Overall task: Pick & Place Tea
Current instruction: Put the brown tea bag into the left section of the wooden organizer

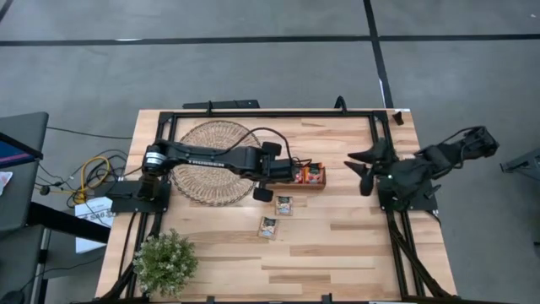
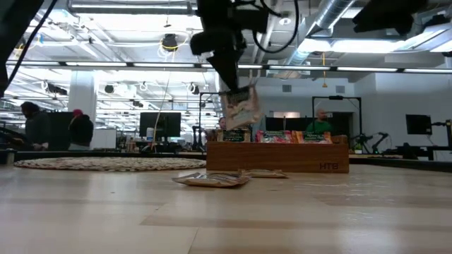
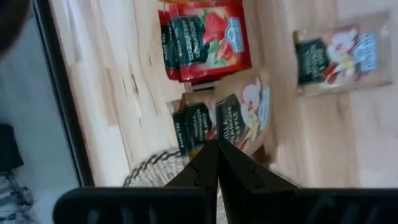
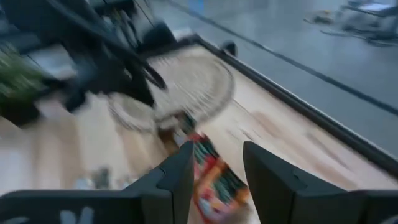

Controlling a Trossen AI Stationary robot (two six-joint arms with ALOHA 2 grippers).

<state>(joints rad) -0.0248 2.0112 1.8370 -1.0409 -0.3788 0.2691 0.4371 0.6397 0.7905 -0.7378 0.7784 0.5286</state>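
My left gripper has the pale sachet over the small brown wooden tray. It will let go of it in the wooden tray's end (image 1: 277, 176) (image 3: 237, 118) nearest the woven mat, next to the red sachets.
My left gripper (image 1: 290, 173) is over the left end of the small brown wooden tray (image 1: 315, 185) and is shut on a pale tea sachet (image 2: 241, 107). The tray holds red sachets (image 3: 205, 40) standing on edge. Two more pale sachets (image 1: 283, 205) (image 1: 268, 226) lie flat on the table in front of the tray. My right gripper (image 1: 364, 166) is open with nothing in it, drawn back at the table's right side and pointing toward the tray. My left gripper pinches the pale sachet by its upper edge (image 3: 225, 144) between its two shut fingertips. The fingers come from above, slanting down. The sachet hangs tilted below them, clear of the tray's left end (image 2: 212, 156).
A round woven mat (image 1: 211, 160) lies under my left arm at the table's far left. A potted plant (image 1: 164, 262) stands at the near left corner. Bare wood lies in the middle and at the near right of the table.
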